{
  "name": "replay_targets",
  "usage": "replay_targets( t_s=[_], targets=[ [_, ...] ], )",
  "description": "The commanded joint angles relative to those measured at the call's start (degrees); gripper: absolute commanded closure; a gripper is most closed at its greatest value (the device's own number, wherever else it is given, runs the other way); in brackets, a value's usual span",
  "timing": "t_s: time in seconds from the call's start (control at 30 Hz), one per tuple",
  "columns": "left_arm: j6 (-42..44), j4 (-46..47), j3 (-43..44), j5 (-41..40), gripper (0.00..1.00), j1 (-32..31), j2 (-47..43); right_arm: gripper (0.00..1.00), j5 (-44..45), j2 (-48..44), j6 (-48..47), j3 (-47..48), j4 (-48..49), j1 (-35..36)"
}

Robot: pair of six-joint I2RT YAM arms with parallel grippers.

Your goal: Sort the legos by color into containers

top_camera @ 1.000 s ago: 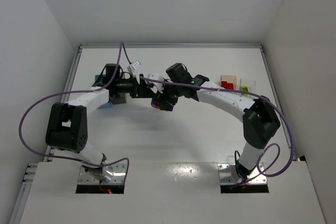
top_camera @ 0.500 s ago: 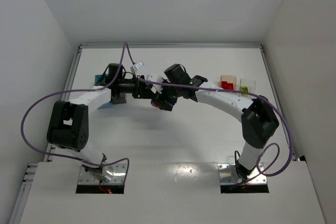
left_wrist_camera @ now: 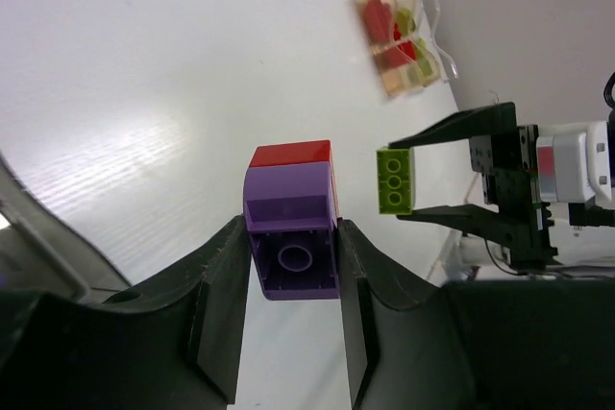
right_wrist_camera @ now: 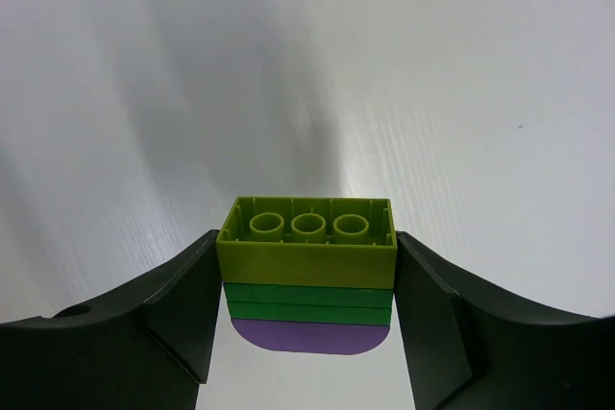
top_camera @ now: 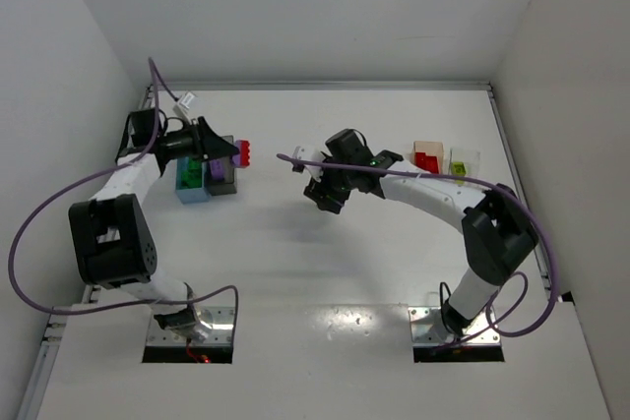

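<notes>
I should release the purple lego with my left gripper in the near end of the grey container (top_camera: 225,178), beside the purple piece.
My left gripper (top_camera: 234,151) (left_wrist_camera: 293,237) is shut on a purple lego (left_wrist_camera: 293,247) with a red lego (left_wrist_camera: 291,154) stuck on its far end. It hangs just right of the dark grey container (top_camera: 220,177) and the light blue container (top_camera: 187,182). My right gripper (top_camera: 321,190) (right_wrist_camera: 307,266) is shut on a stack of legos (right_wrist_camera: 307,254) with lime on top, green under it and purple at the bottom. It is held above the table's middle. From the left wrist view the lime brick (left_wrist_camera: 394,180) shows in the right gripper's fingers.
A peach-orange container (top_camera: 426,156) holding red pieces and a clear container (top_camera: 463,159) holding yellow-green pieces stand at the back right. The grey container holds purple pieces and the blue one green pieces. Purple cables loop off both arms.
My left gripper shut on the purple-and-red piece, pulled it off the stack and swung left to the grey and blue containers. My right gripper shifted slightly right, keeping the rest.
</notes>
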Motion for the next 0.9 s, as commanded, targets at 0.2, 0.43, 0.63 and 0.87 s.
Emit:
replay_targets(
  t_s=[0.2, 0.43, 0.63, 0.87],
  targets=[
    [12.6, -11.3, 3.1, -0.2, 0.9, 2.0, -3.8, 0.8, 0.1, -1.5, 0.8, 0.5, 1.2, -0.7],
    [14.7, -11.3, 0.1, 3.3, 0.9, -2.0, -6.5, 0.8, -13.1, 6.6, 14.0, 3.3, -1.9, -6.0],
    [17.5, -12.5, -0.9, 5.7, 0.9, -5.7, -8.4, 0.66, -13.1, 11.8, 17.6, 3.9, -0.6, -8.1],
    [21.1, -13.4, -4.3, 3.7, 0.9, -12.3, -11.6, 0.44, -18.6, 10.9, 20.3, 6.5, 1.1, -10.1]
  ],
)
